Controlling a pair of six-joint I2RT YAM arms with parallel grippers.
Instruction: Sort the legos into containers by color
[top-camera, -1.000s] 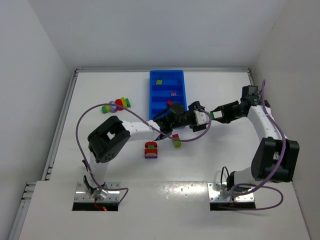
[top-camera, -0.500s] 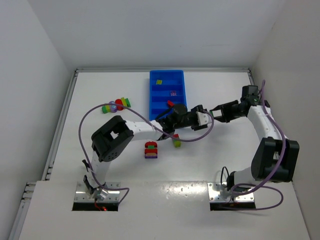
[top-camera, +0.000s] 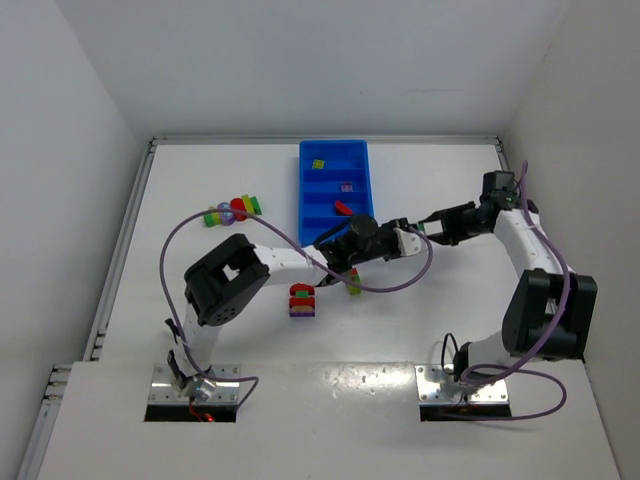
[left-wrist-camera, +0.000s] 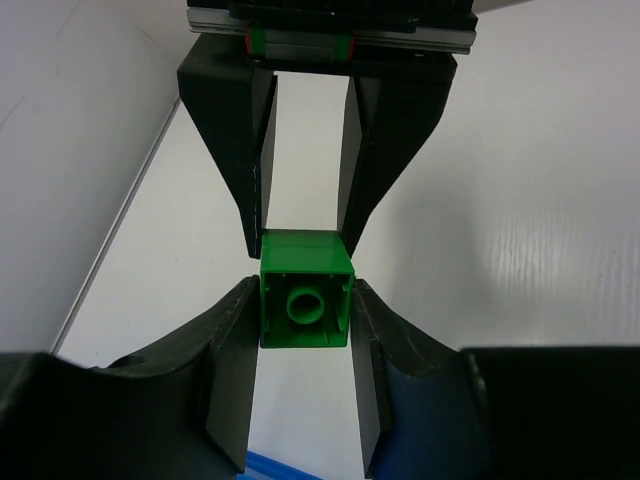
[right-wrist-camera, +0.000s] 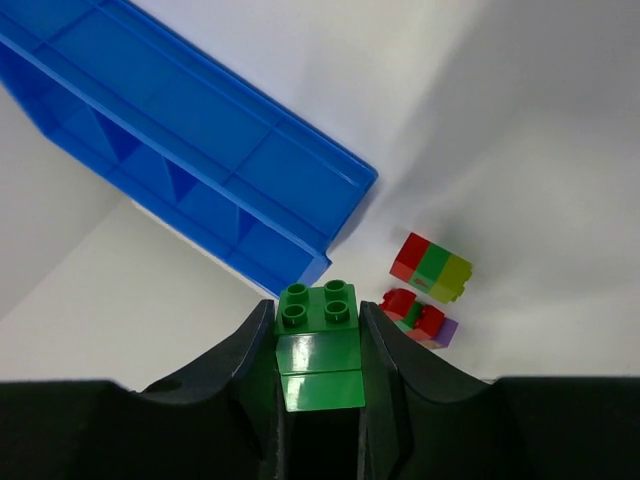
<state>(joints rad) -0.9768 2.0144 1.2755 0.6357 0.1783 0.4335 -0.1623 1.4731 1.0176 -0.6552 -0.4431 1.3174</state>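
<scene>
I should set the green lego in the blue tray's compartment (top-camera: 358, 234) beside the red lego's container with my right gripper.
Two joined green legos (left-wrist-camera: 305, 305) hang in the air to the right of the blue tray (top-camera: 345, 158), held between both arms. In the left wrist view my left gripper (left-wrist-camera: 305, 290) is shut on one green lego's sides, with its hollow underside facing the camera. My right gripper (left-wrist-camera: 300, 232) reaches in from the far side and pinches another green lego, joined to it. In the right wrist view my right gripper (right-wrist-camera: 315, 308) is shut on the other green lego (right-wrist-camera: 318, 355), studs at the far end. In the top view the left gripper (top-camera: 410, 236) and the right gripper (top-camera: 432, 229) meet tip to tip.
The tray's containers hold a yellow-green lego (top-camera: 318, 164), a purple lego (top-camera: 347, 187) and a red lego (top-camera: 343, 208). Mixed clusters lie on the table: one left of the tray (top-camera: 232, 211), one red and purple (top-camera: 302, 300), one small (top-camera: 352, 280) under the left arm.
My left gripper has moved right to the right gripper's tip and shut on one green lego. The right gripper has stayed shut on the other green lego and barely shifted.
</scene>
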